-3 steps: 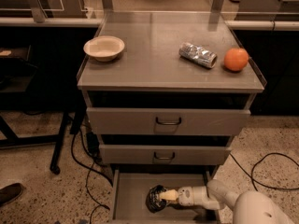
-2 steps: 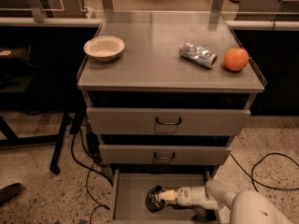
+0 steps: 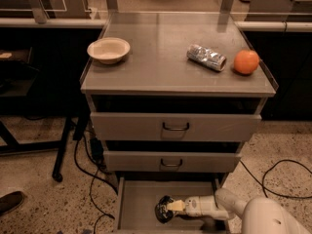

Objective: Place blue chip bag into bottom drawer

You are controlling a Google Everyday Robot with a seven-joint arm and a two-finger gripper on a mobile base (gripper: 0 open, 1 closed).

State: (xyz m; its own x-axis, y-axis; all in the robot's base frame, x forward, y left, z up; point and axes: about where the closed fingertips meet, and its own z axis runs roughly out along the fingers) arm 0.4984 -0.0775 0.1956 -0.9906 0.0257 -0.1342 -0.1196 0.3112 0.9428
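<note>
The blue chip bag will be released on the middle of the open bottom drawer's grey bottom (image 3: pixel 173 207).
The bottom drawer (image 3: pixel 139 199) of the grey cabinet is pulled open, a shallow tray with a flat grey floor. My gripper (image 3: pixel 163 210) reaches into it from the lower right on a white arm and sits low over the drawer floor, near its middle. A dark lump sits at the gripper's tip. I cannot tell whether it is the blue chip bag. No blue bag shows anywhere else.
On the cabinet top (image 3: pixel 161 77) are a white bowl (image 3: pixel 108 49) at the left, a silver can (image 3: pixel 206 57) and an orange (image 3: pixel 246 62) at the right. The two upper drawers (image 3: pixel 175 126) are shut. Cables (image 3: pixel 278 179) lie on the floor on both sides.
</note>
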